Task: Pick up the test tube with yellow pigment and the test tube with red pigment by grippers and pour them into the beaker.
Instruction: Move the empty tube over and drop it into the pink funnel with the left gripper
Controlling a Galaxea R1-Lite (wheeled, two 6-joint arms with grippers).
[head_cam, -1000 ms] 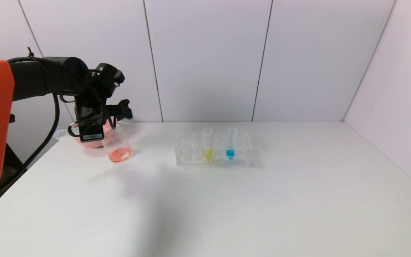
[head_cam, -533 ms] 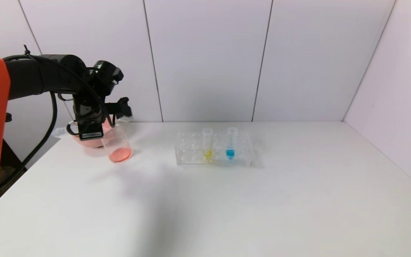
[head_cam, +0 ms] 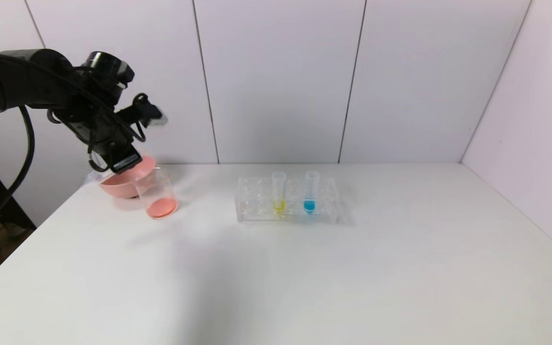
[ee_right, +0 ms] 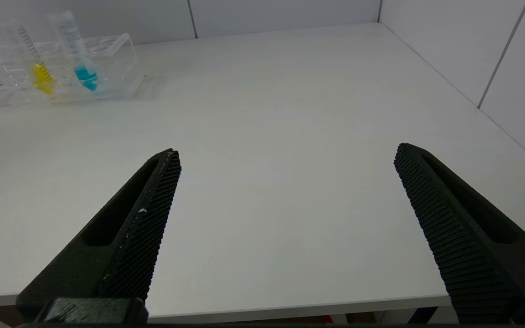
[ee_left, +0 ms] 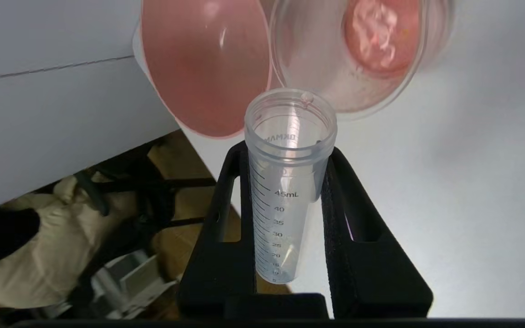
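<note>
The robot's left gripper should release the empty test tube, now raised above the pink bowl, inside the pink bowl (head_cam: 128,174) (ee_left: 208,60) behind the beaker.
My left gripper (head_cam: 154,117) is raised above the pink bowl at the table's far left. In the left wrist view the left gripper (ee_left: 288,152) is shut on a clear graduated test tube (ee_left: 285,191) that looks empty. No tube with red liquid shows. The beaker (head_cam: 157,194) stands beside the bowl with orange-red liquid at its bottom, and it also shows in the left wrist view (ee_left: 362,50). The test tube with yellow pigment (head_cam: 279,191) stands upright in the rack, as the right wrist view (ee_right: 34,59) also shows. My right gripper (ee_right: 285,155) is open and empty over the table's front edge.
A pink bowl (head_cam: 122,179) sits just behind the beaker at the table's left edge. The clear rack (head_cam: 257,203) at mid-table also holds a tube with blue liquid (head_cam: 310,191). White walls close the back and right.
My left arm has risen a little, carrying the empty tube. The beaker, bowl and rack have not moved.
</note>
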